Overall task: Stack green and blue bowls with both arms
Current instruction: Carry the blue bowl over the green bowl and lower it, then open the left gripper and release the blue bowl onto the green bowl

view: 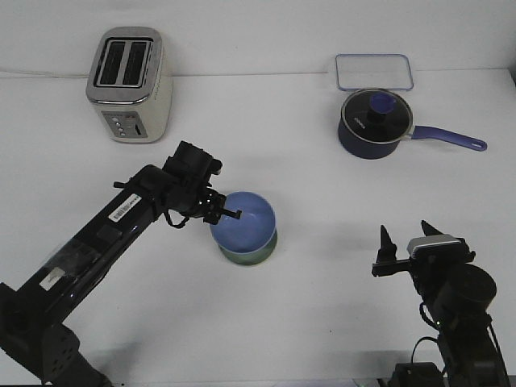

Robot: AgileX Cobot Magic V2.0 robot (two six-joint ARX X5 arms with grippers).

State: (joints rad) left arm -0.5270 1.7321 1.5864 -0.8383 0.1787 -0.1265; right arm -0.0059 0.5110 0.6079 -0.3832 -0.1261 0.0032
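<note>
The robot's left gripper should lower the light blue bowl down inside the pale green bowl (247, 235) at the middle of the table and release it.
The light blue bowl (246, 222) is held just above the pale green bowl (251, 256) at the table's middle; only the green bowl's lower edge shows beneath it. My left gripper (224, 211) is at the blue bowl's left rim, with one finger reaching over the rim into the bowl, and it looks closed on that rim. My right gripper (405, 240) is open and empty, fingers pointing up, low at the front right and well apart from the bowls.
A silver toaster (129, 85) stands at the back left. A dark navy saucepan (372, 125) with a lid and a long handle sits at the back right, and a clear rectangular lid (375, 71) lies behind it.
</note>
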